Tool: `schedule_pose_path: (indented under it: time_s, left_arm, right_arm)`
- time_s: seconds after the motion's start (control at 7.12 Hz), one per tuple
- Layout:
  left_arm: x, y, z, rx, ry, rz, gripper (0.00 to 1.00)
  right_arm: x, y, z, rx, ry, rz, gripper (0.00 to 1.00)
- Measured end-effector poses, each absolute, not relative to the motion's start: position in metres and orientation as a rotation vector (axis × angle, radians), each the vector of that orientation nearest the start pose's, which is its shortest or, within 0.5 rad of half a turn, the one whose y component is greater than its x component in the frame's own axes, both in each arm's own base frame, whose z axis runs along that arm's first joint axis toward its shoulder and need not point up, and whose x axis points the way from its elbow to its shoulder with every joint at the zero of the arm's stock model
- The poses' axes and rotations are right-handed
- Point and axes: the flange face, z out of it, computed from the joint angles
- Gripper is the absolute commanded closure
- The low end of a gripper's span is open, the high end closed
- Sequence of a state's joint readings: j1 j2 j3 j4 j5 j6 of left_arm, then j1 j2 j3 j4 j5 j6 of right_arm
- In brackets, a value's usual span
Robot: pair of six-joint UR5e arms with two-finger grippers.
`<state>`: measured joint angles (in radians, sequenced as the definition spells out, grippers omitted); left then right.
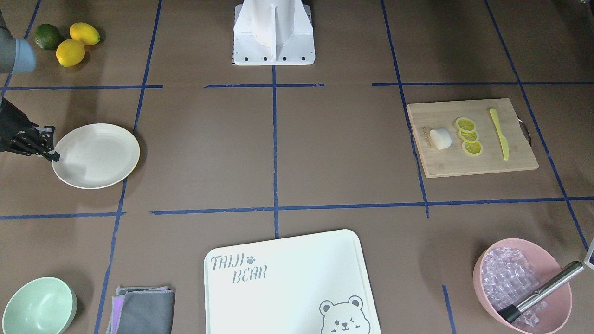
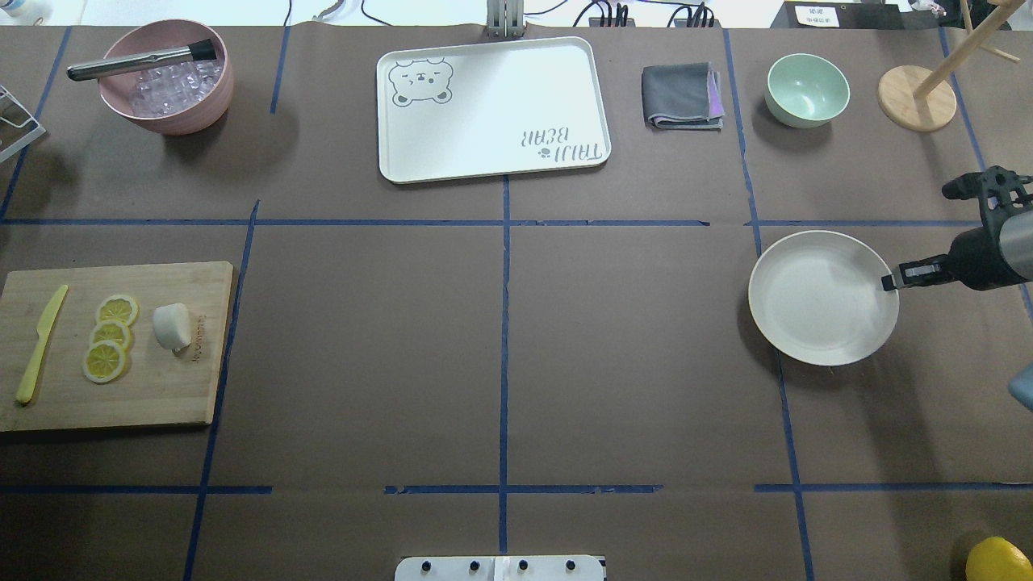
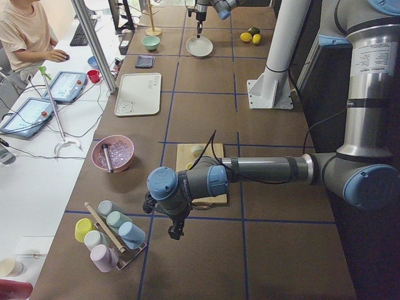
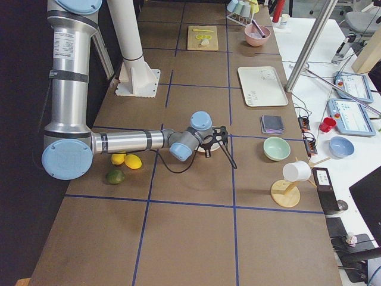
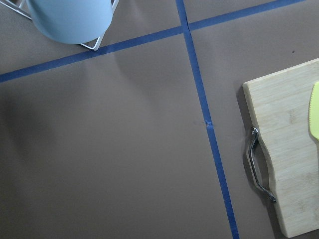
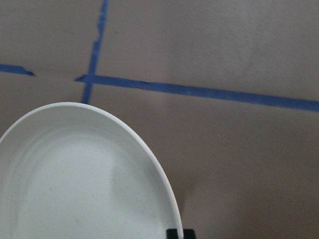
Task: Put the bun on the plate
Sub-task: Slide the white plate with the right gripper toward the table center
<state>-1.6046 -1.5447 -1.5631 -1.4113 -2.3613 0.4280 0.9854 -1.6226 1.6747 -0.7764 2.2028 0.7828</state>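
I need to use my right gripper to set the cream plate down on the blue tape line (image 1: 274,148) between the white base and the bear-print board.
The white bun (image 2: 173,325) lies on a wooden cutting board (image 2: 161,395) at the table's left, beside three lemon slices (image 2: 111,335); the bun (image 1: 441,138) is free of both grippers. Far across on the right the cream plate (image 2: 815,323) is held up off the table, with nothing on it. My right gripper (image 2: 888,282) reaches in from the right, its fingers close together around the plate's near rim (image 6: 172,209). The left gripper (image 3: 175,232) shows only in the exterior left view, hanging beyond the board's handle end (image 5: 259,164); I cannot tell whether it is open or shut.
A yellow knife (image 2: 39,343) lies on the board. Along the far side stand a pink bowl of ice (image 2: 165,77), the bear-print board (image 2: 492,109), a grey cloth (image 2: 682,97), a mint bowl (image 2: 807,89) and a wooden stand (image 2: 916,97). A cup rack (image 3: 109,234) stands near the left gripper.
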Motion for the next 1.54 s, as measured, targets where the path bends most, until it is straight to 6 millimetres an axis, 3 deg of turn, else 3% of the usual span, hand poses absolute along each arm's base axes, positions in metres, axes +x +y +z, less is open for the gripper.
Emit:
schedule_pose_path:
  time_s: [0.28,0.7,0.98,1.26,1.4,1.54]
  left_arm:
    - [-0.078,-0.463,0.689,0.001,0.812,0.296,0.0]
    - [-0.078,-0.463,0.689,0.0,0.813,0.295,0.0]
    - [-0.078,-0.462,0.692,-0.005,0.815,0.293,0.0]
    - [-0.077,-0.462,0.693,-0.006,0.816,0.293,0.0]
    - [-0.077,-0.462,0.693,-0.006,0.817,0.293,0.0]
    - [-0.077,-0.462,0.693,-0.006,0.817,0.293,0.0]
  right_arm:
    - [-0.267,-0.478,0.467,0.3,-1.069,-0.114,1.0]
    - [-0.39,-0.481,0.35,0.227,-1.125,-0.07,1.0]
    - [-0.472,-0.459,0.307,0.196,-1.062,-0.065,1.0]
    - [-0.516,-0.442,0.286,0.163,-1.046,-0.039,0.95]
    - [-0.527,-0.436,0.285,0.161,-1.038,-0.034,0.57]
    - [-0.534,-0.432,0.287,0.158,-1.03,-0.033,0.01]
